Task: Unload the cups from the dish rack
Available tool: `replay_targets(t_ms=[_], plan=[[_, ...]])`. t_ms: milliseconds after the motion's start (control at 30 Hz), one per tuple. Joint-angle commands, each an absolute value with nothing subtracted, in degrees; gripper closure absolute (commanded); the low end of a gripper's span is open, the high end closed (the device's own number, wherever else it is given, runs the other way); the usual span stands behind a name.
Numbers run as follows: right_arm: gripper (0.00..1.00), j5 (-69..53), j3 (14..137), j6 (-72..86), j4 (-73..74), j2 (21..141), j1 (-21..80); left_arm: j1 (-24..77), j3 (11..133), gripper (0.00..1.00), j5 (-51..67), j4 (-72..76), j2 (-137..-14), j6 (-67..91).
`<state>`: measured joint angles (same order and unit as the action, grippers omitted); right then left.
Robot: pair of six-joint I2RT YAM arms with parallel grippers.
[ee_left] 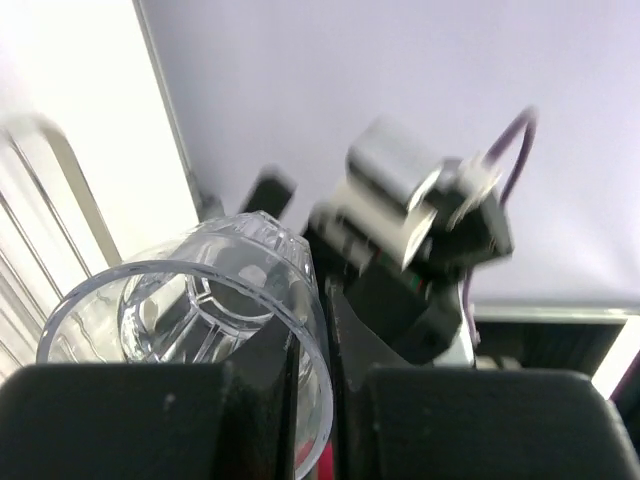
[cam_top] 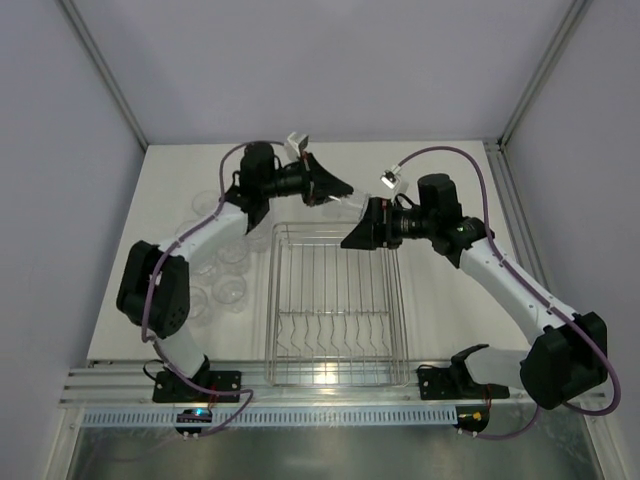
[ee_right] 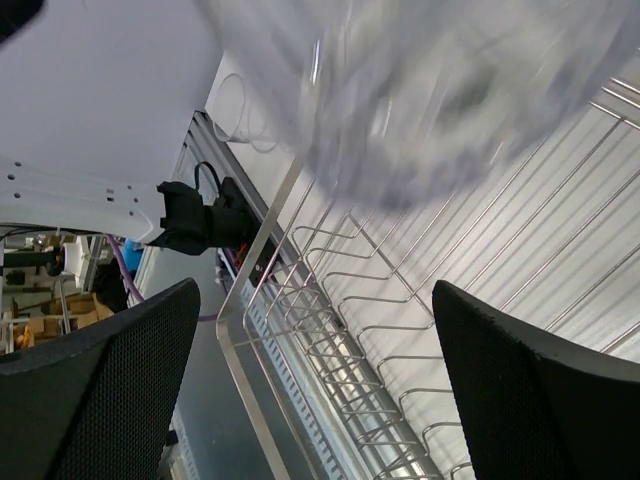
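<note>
I should release the clear cup from my left gripper just past the dish rack's far corner [cam_top: 284, 209], beside the other standing cups.
A clear cup [ee_left: 200, 290] lies tilted with its mouth toward the left wrist camera. My left gripper [ee_left: 320, 400] is shut on its rim wall. From above, this cup [cam_top: 351, 205] hangs over the far end of the dish rack [cam_top: 335, 300], held by the left gripper [cam_top: 342, 190]. My right gripper [cam_top: 352, 238] stands just beside it, fingers wide apart. In the right wrist view the same cup [ee_right: 420, 100] is a blur above the open right gripper [ee_right: 320, 380], apart from both pads, with the wire rack [ee_right: 400, 330] below. No cups show inside the rack.
Several clear cups [cam_top: 230, 288] stand on the white table left of the rack, one of them visible past the rack rim [ee_right: 235, 110]. The right arm's wrist [ee_left: 420, 290] is close in front of the left gripper. Wall posts and a grey rail border the table.
</note>
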<state>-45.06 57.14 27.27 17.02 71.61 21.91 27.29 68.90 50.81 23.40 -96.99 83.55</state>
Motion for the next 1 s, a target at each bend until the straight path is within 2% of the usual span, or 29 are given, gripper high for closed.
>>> replay_targets(t_ms=[0,67,100,133,200,233,333,633,967], plan=[[0.00,-43.77,60.12,24.79,20.91,68.91,22.67,23.47,86.41,1.00,41.16,-1.66,-100.53,66.65],[0.00,-42.11,59.94,24.00,21.79,68.47,22.68,22.77,94.44,1.00,36.68,-11.55,-105.61,57.16],[0.00,-41.58,59.85,23.65,22.75,68.12,22.59,22.76,98.66,1.00,33.87,-23.35,-107.99,54.17],[0.00,-41.05,59.94,23.21,23.20,67.94,22.59,22.68,107.84,1.00,27.75,-28.43,-110.28,48.40],[0.00,-39.56,59.94,22.77,24.16,67.42,22.68,22.68,115.80,1.00,22.09,-41.24,-117.49,44.75],[0.01,-39.03,60.12,22.68,24.60,67.24,22.68,22.59,122.97,1.00,17.01,-44.79,-119.60,43.52],[0.00,-37.44,60.29,21.89,25.84,66.80,22.68,22.59,132.85,1.00,8.56,-53.32,-127.34,39.91],[0.00,-35.68,60.12,19.78,28.65,66.97,22.59,22.68,136.14,1.00,-1.21,-54.58,-134.91,33.40],[0.00,-35.95,59.94,19.07,28.92,68.38,22.68,24.52,130.61,1.00,-4.04,-56.34,-134.91,27.87]])
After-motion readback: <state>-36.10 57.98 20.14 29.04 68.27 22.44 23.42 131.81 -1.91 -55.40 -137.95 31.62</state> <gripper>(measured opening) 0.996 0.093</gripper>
